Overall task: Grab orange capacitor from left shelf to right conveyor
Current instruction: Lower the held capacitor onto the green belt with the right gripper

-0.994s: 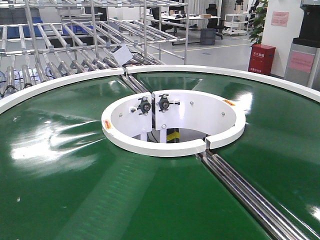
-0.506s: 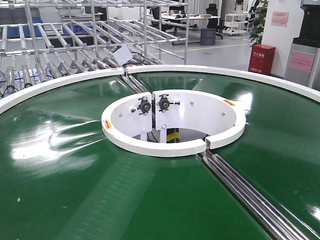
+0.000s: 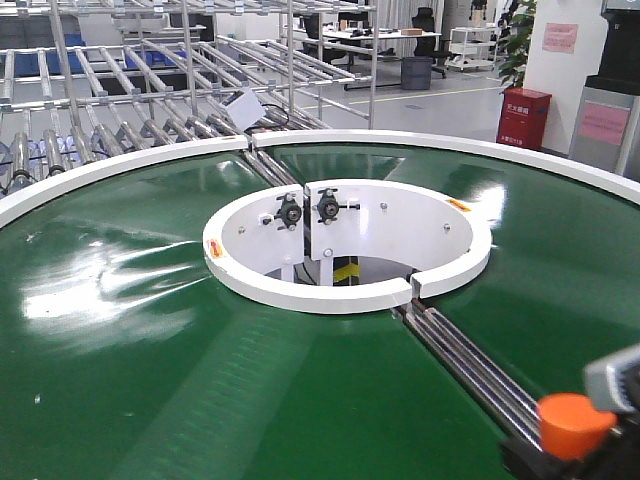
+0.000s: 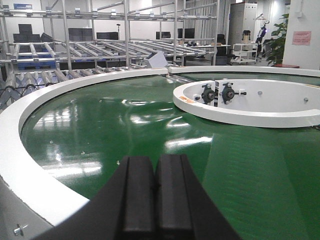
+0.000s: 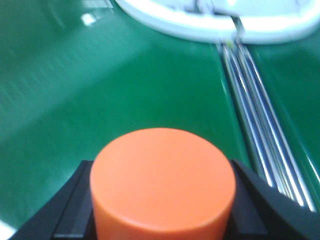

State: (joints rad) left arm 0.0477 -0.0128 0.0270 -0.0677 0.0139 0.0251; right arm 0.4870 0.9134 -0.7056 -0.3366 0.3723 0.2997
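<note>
My right gripper will place the orange capacitor on the open green belt (image 3: 397, 467) next to the strip of steel rollers.
The orange capacitor (image 3: 575, 425) is a flat-topped orange cylinder at the lower right of the front view. My right gripper (image 3: 578, 452) is shut on it above the right conveyor (image 3: 150, 350), a glossy green belt with a white outer rim. In the right wrist view the capacitor (image 5: 162, 182) fills the space between the black fingers of that gripper (image 5: 162, 205), over green belt (image 5: 100, 85). My left gripper (image 4: 155, 185) is shut and empty, low over the belt (image 4: 125, 115) near its white rim. The left shelf is out of view.
A white central ring (image 3: 340, 295) sits in the middle of the conveyor. A strip of steel rollers (image 3: 480, 370) runs from it toward the capacitor. Bare roller racks (image 3: 150, 90) stand behind the belt. A red cabinet (image 3: 523, 117) is at the far right.
My right gripper holding the orange capacitor has come into the lower right of the front view, where only belt showed before. Nothing else has moved.
</note>
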